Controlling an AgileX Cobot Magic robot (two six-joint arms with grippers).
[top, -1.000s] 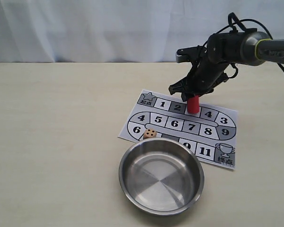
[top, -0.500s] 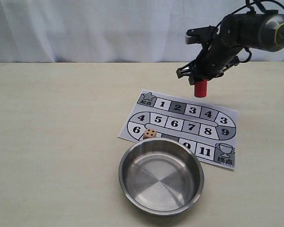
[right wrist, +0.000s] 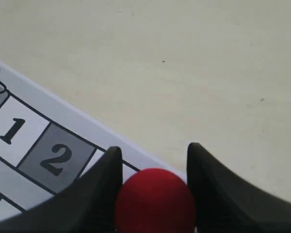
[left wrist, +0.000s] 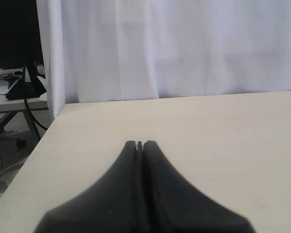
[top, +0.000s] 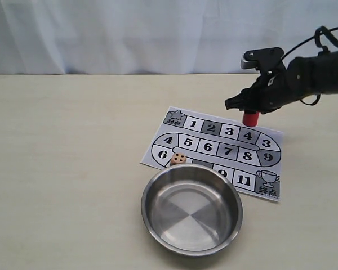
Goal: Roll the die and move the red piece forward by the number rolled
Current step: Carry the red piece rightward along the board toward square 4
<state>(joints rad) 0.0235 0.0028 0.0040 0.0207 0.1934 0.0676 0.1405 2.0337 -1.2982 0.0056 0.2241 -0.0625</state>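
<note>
My right gripper has the red piece. It will let go of it on square 4 of the numbered paper board (top: 248, 135) (right wrist: 157, 221).
The red piece (top: 249, 118) (right wrist: 155, 199) sits between the fingers (right wrist: 102, 184) of my right gripper (top: 249, 112) (right wrist: 154, 146), which is shut on it. It is held at the far edge of the numbered paper board (top: 208, 147) (right wrist: 53, 158), behind square 4. Whether it touches the paper I cannot tell. The tan die (top: 178, 159) lies on the board beside square 6, just behind the bowl. My left gripper (left wrist: 140, 143) is shut with nothing in it, over bare table, and it is out of the exterior view.
A steel bowl (top: 191, 214) stands in front of the board, its far rim overlapping the board's near edge. A white curtain closes off the back. The left table edge (left wrist: 36, 145) shows in the left wrist view, with a desk beyond it.
My right gripper has lifted the red piece off the square 3 area and carried it to the right, now lower again behind square 4. Die, bowl and left gripper are unmoved.
</note>
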